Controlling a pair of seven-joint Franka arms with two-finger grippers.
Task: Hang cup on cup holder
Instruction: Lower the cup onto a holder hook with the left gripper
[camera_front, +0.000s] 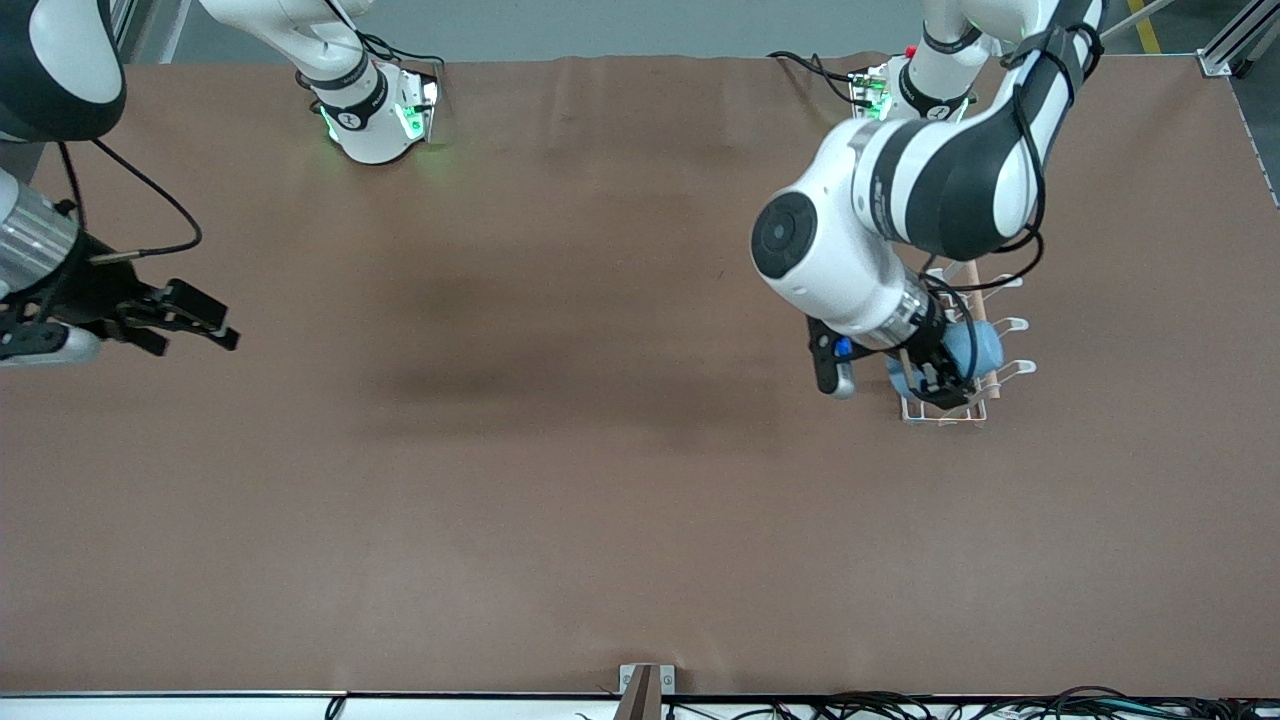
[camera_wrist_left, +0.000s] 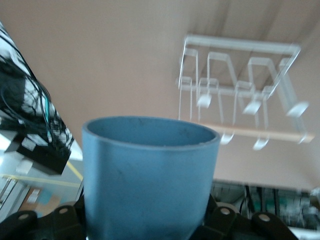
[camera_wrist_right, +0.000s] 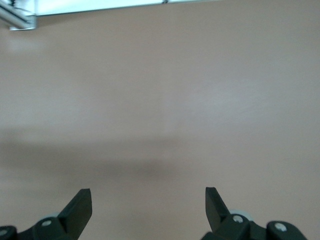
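Note:
I need to use my left gripper to release the light-blue cup on the white cup holder's end peg (camera_front: 960, 373) (camera_wrist_left: 204, 100) nearest the small bracket.
The light-blue cup (camera_front: 975, 347) is held in my left gripper (camera_front: 940, 380), which is shut on it, over the white wire cup holder (camera_front: 1005, 325) at the left arm's end of the table. In the left wrist view the cup (camera_wrist_left: 150, 175) fills the foreground, mouth toward the holder (camera_wrist_left: 240, 90) with its looped prongs and wooden rod (camera_wrist_left: 260, 131). The left arm hides much of the holder in the front view. My right gripper (camera_front: 205, 318) is open and empty, waiting over the right arm's end of the table; its fingertips (camera_wrist_right: 80, 207) show over bare table.
The brown table top (camera_front: 560, 450) is bare around the holder. A small bracket (camera_front: 645, 685) sits at the table edge nearest the front camera, with cables along that edge.

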